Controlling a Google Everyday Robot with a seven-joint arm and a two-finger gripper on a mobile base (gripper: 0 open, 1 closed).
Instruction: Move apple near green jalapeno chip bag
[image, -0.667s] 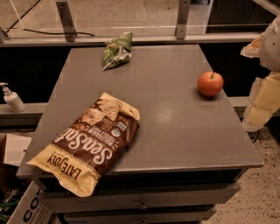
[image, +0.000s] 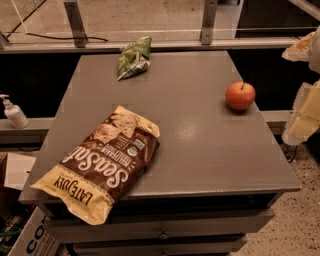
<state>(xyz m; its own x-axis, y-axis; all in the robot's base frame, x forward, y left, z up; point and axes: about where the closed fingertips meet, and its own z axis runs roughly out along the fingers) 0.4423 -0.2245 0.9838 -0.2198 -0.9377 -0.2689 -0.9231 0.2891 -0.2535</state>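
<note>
My gripper should close around the apple's middle (image: 241, 96), since the apple has to be moved over to the green jalapeno chip bag.
The apple (image: 240, 95), red-orange with a short dark stem, sits upright on the grey table (image: 200, 145) near its right edge. The green jalapeno chip bag (image: 134, 57), small and wrinkled, lies at the table's back edge, left of centre and far from the apple. My gripper (image: 306, 107) shows as pale parts at the right edge of the view, beyond the table's right side and a little to the right of the apple, not touching it.
A large brown-and-yellow "Sea Salt" chip bag (image: 102, 162) lies on the front left of the table and hangs over the edge. A soap dispenser (image: 14, 113) stands on a ledge to the left. A metal rail (image: 150, 45) runs behind the table.
</note>
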